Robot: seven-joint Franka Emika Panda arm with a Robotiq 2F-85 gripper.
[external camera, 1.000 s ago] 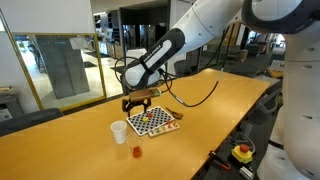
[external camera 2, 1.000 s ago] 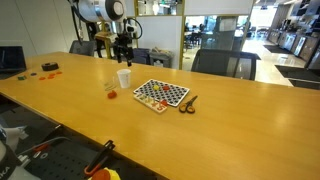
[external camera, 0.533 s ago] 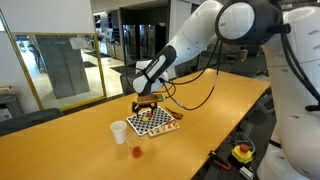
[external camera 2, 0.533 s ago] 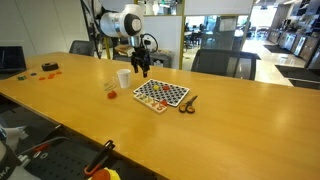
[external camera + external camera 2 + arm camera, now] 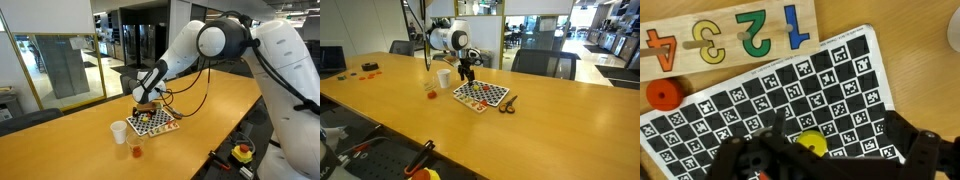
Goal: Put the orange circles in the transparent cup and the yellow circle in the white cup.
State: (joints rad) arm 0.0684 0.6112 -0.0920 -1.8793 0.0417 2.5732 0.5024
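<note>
The yellow circle on the checkered board belongs in the white cup, so my gripper should close on the sides of the yellow circle (image 5: 145, 118) (image 5: 812, 142).
The yellow circle (image 5: 810, 143) lies on a black-and-white checkered board (image 5: 840, 80), between my gripper's (image 5: 826, 152) open fingers in the wrist view. One orange circle (image 5: 662, 94) lies on the table by the board's corner, below a wooden number puzzle (image 5: 730, 35). In both exterior views my gripper (image 5: 146, 104) (image 5: 467, 72) hangs low over the board (image 5: 153, 122) (image 5: 481, 94). The white cup (image 5: 119, 131) (image 5: 444, 78) stands beside the board. The transparent cup (image 5: 135, 152) (image 5: 430, 89) stands near it and shows orange at its bottom.
A dark scissors-like tool (image 5: 507, 103) lies beside the board. Small red items (image 5: 366, 68) lie far off on the long wooden table (image 5: 550, 130). Office chairs stand behind the table's far edge.
My arm has swung from above the white cup over to the checkered board and come down lower over it. The cups and the board have not moved.
</note>
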